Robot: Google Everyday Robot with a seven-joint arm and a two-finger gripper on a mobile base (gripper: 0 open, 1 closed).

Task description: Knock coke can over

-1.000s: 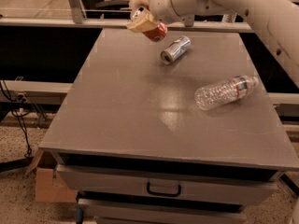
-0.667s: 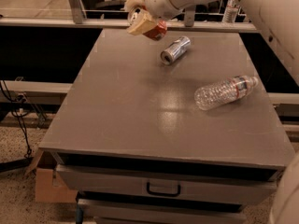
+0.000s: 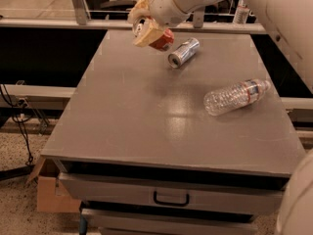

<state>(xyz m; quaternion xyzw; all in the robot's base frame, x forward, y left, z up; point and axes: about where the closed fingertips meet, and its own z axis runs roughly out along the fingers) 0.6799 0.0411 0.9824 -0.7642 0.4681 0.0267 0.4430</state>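
Next, I let go of the coke can on the open grey table point(image 3: 139, 81), closer to the drawer side than the silver can is.
The coke can point(image 3: 163, 39) is a small red can at the far left-centre of the grey table point(image 3: 146, 116). It leans over, its silver top toward the left, and my gripper covers most of it. My gripper point(image 3: 144, 27), with tan pads, hangs from the white arm at the top of the camera view. It sits right around the can's upper end, well above the tabletop. The can is held in my gripper, above the table.
A plain silver can point(image 3: 183, 52) lies on its side just right of the coke can. A clear plastic water bottle point(image 3: 234, 96) lies at the right. Another bottle point(image 3: 239, 11) stands behind the table. A drawer point(image 3: 171, 195) and a cardboard box point(image 3: 51, 195) sit below.
My gripper has shifted slightly left with the coke can staying in it. The silver can and the lying bottle have not moved.
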